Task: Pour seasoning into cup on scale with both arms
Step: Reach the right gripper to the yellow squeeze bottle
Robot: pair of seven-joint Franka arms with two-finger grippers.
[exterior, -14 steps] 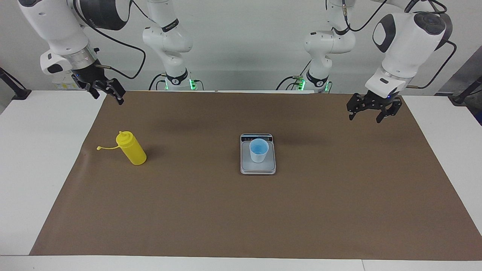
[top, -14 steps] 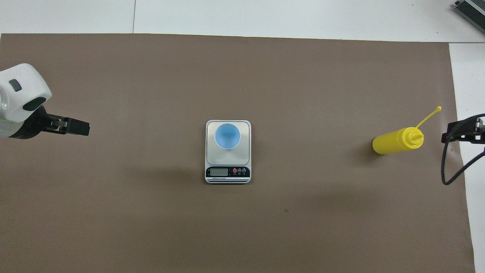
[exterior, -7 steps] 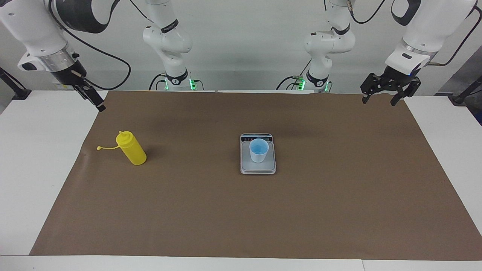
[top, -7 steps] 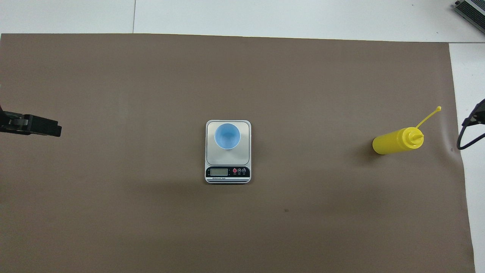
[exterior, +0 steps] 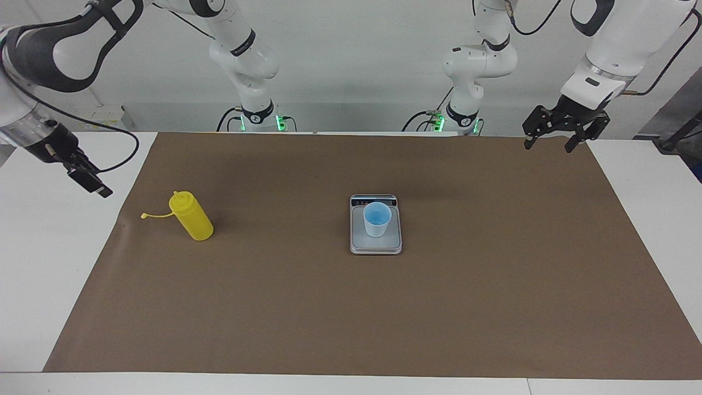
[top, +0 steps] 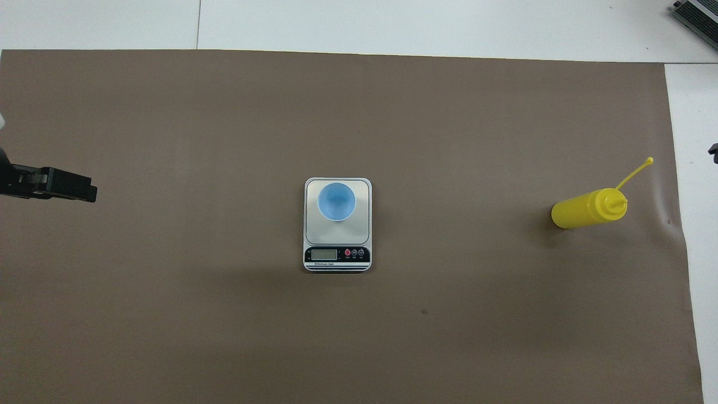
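Observation:
Next, I move my right gripper to the yellow seasoning bottle and grip the middle of its body (top: 584,209), below the bottle's top.
The yellow seasoning bottle (exterior: 192,219) (top: 586,209) stands on the brown mat toward the right arm's end, its cap hanging off on a thin tether (exterior: 151,215). A light-blue cup (exterior: 377,218) (top: 336,201) sits on the silver scale (exterior: 375,246) (top: 364,224) at mid-table. My right gripper (exterior: 98,189) (top: 713,150) hangs over the white table just off the mat, apart from the bottle, holding nothing. Over the mat's corner at its own end, my left gripper (exterior: 548,146) (top: 84,192) is open and empty.
A brown mat (exterior: 351,318) covers most of the white table (exterior: 49,263). The scale's display strip (top: 336,255) faces the robots. Black cables loop from both wrists.
The right gripper has swung outward from the mat's corner to over the white table and come lower. The left gripper has risen and drawn back toward its base, then held.

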